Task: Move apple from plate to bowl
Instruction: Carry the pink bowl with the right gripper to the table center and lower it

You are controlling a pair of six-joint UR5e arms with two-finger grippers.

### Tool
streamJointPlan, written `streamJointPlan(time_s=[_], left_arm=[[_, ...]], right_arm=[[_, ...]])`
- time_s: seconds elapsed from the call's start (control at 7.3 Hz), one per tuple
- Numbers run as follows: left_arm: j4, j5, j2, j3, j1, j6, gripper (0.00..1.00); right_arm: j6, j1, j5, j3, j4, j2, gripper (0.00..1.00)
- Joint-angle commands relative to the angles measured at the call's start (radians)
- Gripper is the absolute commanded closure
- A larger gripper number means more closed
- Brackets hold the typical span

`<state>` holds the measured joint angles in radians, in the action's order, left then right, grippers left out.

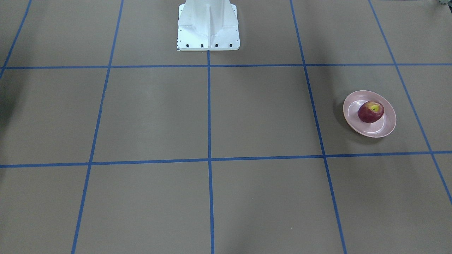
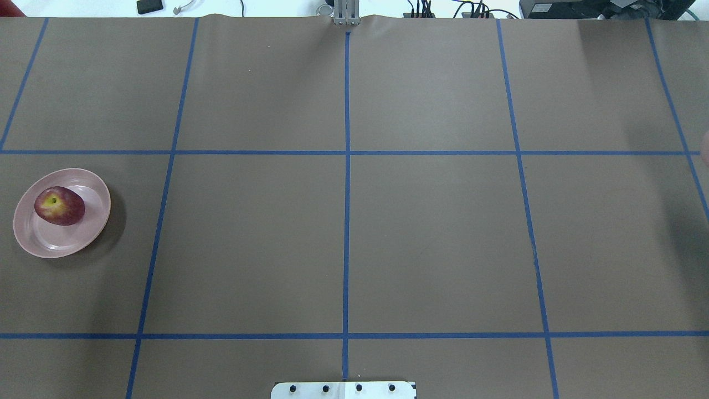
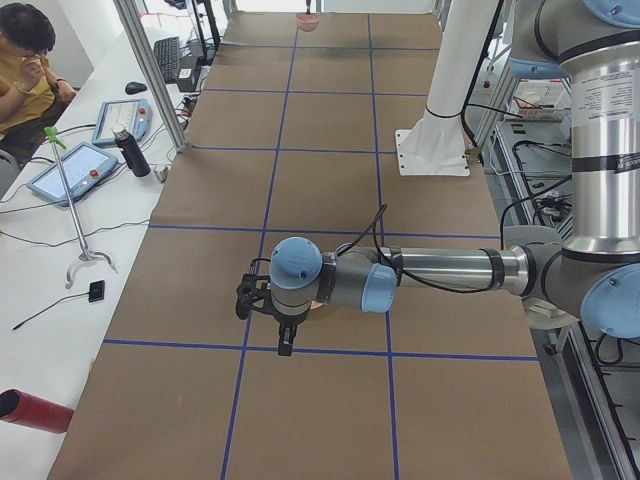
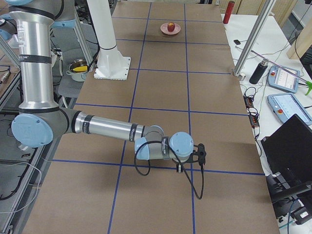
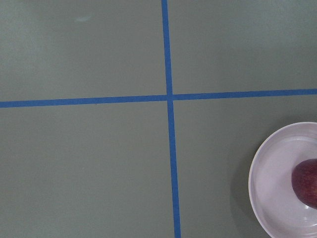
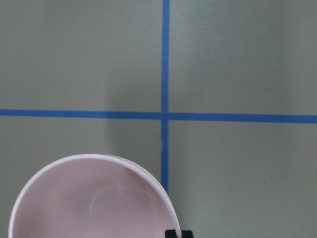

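My right gripper has the pink bowl, which is held up in the air over the table's right-hand end. Next, I set it down on the blue tape line running out from the white pedestal [image 1: 211,124].
The dark red apple [image 1: 370,112] lies on the wide pale pink plate [image 1: 353,104], at the right of the front view, apple [image 2: 59,205] on plate [image 2: 66,244]. The left wrist view shows the plate [image 5: 270,188] and part of the apple [image 5: 307,186] at its lower right. The small pink bowl [image 6: 74,203] fills the lower left of the right wrist view and is held up in the air over the table's far end in the exterior left view [image 3: 308,20]. My left gripper [image 3: 285,343] hangs over the plate's area. My right gripper [image 4: 179,168] holds the bowl by its rim. I cannot tell whether my left gripper is open or shut.
The white robot pedestal [image 1: 208,28] stands at mid-table on my side. Blue tape lines cross the brown table. A side bench holds tablets [image 3: 75,170] and a dark bottle [image 3: 130,152], with a seated person [image 3: 30,70] beside it. A laptop [image 4: 287,146] sits off the right end.
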<state>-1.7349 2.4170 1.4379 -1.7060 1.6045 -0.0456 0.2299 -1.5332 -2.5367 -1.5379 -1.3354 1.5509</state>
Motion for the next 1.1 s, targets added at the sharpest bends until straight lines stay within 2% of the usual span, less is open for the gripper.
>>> streamJointPlan(time_s=[0.0,0.27,0.41,0.55,0.68,0.82,0.96], left_arm=[[0.0,0.001,-0.001,0.002,0.0,0.0,0.02],[-0.002,0.002,-0.002,0.006,0.0,0.001,0.02],[-0.002,0.002,-0.002,0.008,0.0,0.001,0.02],[-0.002,0.002,-0.001,0.009,0.0,0.0,0.02],[-0.002,0.001,-0.001,0.011,0.0,0.0,0.02],[-0.002,0.002,-0.002,0.011,0.0,0.0,0.02],[-0.002,0.002,-0.002,0.011,0.0,0.0,0.02]], right_arm=[[0.402,0.181,0.018,-0.17,-0.007,-0.096,1.0],[0.739,0.386,0.131,-0.232,-0.008,-0.246,1.0],[0.911,0.519,0.232,-0.237,-0.008,-0.337,1.0],[1.074,0.671,0.369,-0.228,-0.011,-0.426,1.0],[1.151,0.785,0.463,-0.222,-0.014,-0.464,1.0],[1.195,0.855,0.514,-0.191,-0.022,-0.509,1.0],[1.239,0.889,0.523,-0.145,-0.118,-0.6,1.0]])
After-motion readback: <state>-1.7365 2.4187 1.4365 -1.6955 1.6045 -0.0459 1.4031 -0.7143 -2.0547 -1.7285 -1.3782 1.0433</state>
